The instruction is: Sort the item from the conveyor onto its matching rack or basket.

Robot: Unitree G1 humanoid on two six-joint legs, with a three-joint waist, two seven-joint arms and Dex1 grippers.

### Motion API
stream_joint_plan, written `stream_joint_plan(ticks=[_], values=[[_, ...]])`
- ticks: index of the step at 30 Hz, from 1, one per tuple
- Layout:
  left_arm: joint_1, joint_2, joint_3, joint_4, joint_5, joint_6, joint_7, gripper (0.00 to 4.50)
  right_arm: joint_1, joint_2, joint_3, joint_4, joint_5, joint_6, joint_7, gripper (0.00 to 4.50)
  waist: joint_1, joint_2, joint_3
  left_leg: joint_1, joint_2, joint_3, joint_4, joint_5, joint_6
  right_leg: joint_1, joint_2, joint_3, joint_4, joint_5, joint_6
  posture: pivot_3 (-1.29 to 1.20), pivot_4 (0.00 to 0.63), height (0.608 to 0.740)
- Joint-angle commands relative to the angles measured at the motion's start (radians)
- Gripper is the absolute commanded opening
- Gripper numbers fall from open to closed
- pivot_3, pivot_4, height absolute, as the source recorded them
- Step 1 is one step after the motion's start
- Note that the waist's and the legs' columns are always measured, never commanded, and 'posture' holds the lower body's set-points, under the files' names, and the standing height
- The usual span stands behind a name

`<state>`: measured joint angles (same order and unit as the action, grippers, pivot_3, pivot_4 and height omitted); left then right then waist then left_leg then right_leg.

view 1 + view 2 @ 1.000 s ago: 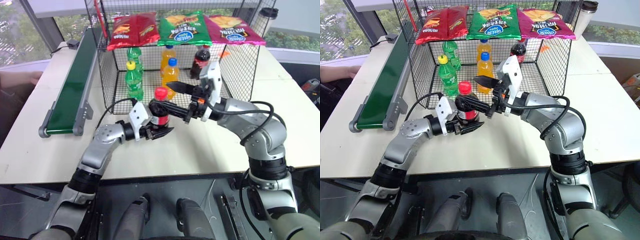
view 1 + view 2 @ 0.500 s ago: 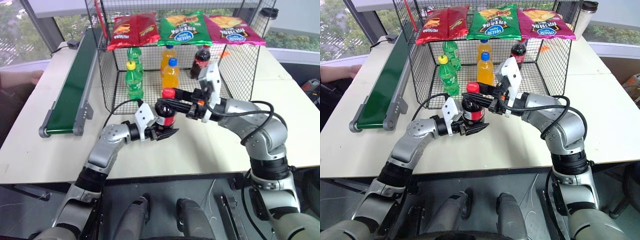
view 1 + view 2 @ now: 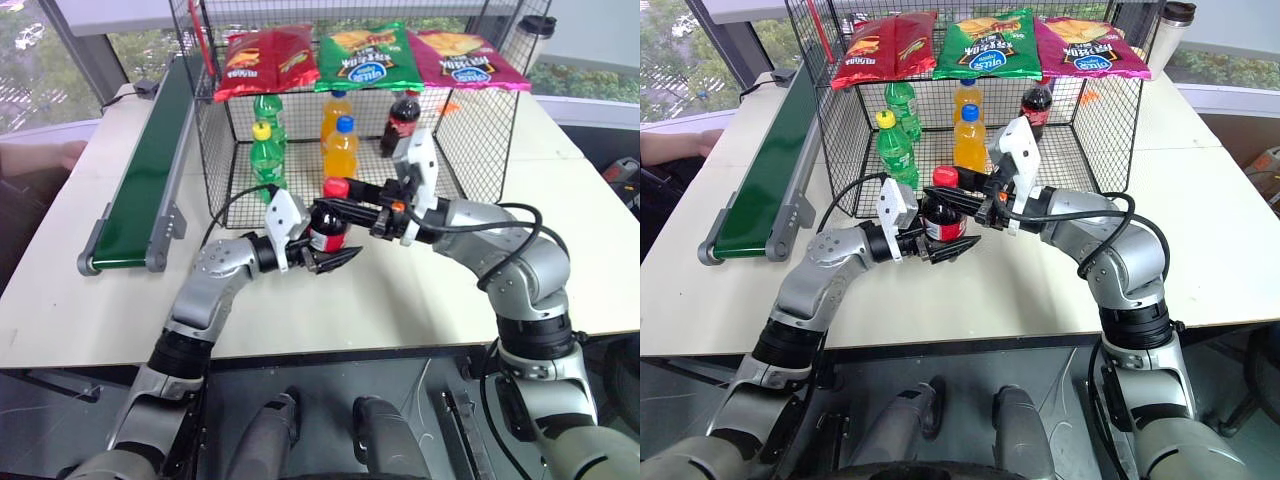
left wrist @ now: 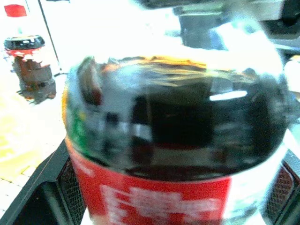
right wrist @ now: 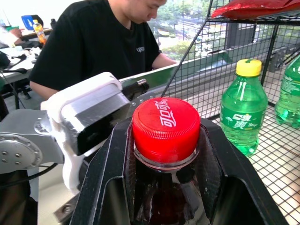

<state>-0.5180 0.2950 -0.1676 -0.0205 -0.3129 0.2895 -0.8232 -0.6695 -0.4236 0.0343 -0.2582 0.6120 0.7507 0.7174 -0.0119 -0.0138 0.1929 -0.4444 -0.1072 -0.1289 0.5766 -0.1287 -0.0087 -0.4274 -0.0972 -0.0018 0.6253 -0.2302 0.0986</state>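
My right gripper is holding the cola bottle, now upright just above the table, and will let go of it on the bottom of the cage point(image 3: 399, 195), in front of the other cola bottle.
The cola bottle point(image 3: 327, 228), with red cap and red label, hangs upright just above the table in front of the cage's open side. My right gripper point(image 3: 335, 200) is shut on its neck right under the cap point(image 5: 165, 124). My left gripper point(image 3: 332, 248) is open, with one finger on either side of the bottle's body point(image 4: 173, 140). The dark green conveyor point(image 3: 140, 180) runs along the table's left side with nothing on it. The black wire cage point(image 3: 490, 140) stands behind the bottle.
Inside the cage stand green soda bottles point(image 3: 268, 160), orange soda bottles point(image 3: 340, 145) and another cola bottle point(image 3: 400, 120). Three chip bags point(image 3: 365, 55) lie on its top. A person point(image 5: 103, 37) sits beyond the conveyor, one hand point(image 3: 65, 155) on the table.
My right gripper, open over the cap a second ago, has shut on the bottle's neck. The left gripper's fingers have since spread off the bottle's body.
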Motion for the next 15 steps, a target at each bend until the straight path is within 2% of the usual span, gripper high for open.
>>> stream_joint_plan(ticks=[1,5,10,15], values=[[-0.002,0.022,0.04,-0.04,-0.013,0.038,0.023,4.49,-0.051,-0.005,-0.058,0.001,-0.017,-0.053,-0.034,1.13,0.0,0.0,0.0,0.0,0.0,0.0,0.0,0.0,0.0,0.0,0.0,0.0,0.0,0.0,0.0,0.0,0.15,0.738],[0.057,0.071,0.035,-0.127,-0.052,0.085,-0.018,4.49,-0.09,-0.007,-0.081,0.078,-0.085,-0.101,-0.104,1.13,-0.004,0.0,0.0,0.0,0.0,0.0,0.0,0.0,0.0,0.0,0.0,0.0,0.001,0.0,0.0,0.0,0.15,0.738],[0.123,0.09,0.053,-0.183,-0.051,0.122,0.029,4.49,-0.156,0.011,-0.096,0.218,-0.181,-0.174,-0.205,1.13,-0.001,0.0,0.0,0.0,0.0,0.001,0.0,0.0,0.0,-0.001,0.0,0.0,0.001,0.0,-0.001,0.0,0.15,0.738],[0.125,0.022,0.126,-0.198,-0.037,0.072,0.182,4.49,-0.225,0.027,-0.123,0.37,-0.257,-0.262,-0.295,1.13,0.002,0.0,0.0,0.0,0.0,0.0,0.001,0.0,0.0,0.0,0.0,0.0,0.002,0.0,-0.001,0.0,0.15,0.738]])
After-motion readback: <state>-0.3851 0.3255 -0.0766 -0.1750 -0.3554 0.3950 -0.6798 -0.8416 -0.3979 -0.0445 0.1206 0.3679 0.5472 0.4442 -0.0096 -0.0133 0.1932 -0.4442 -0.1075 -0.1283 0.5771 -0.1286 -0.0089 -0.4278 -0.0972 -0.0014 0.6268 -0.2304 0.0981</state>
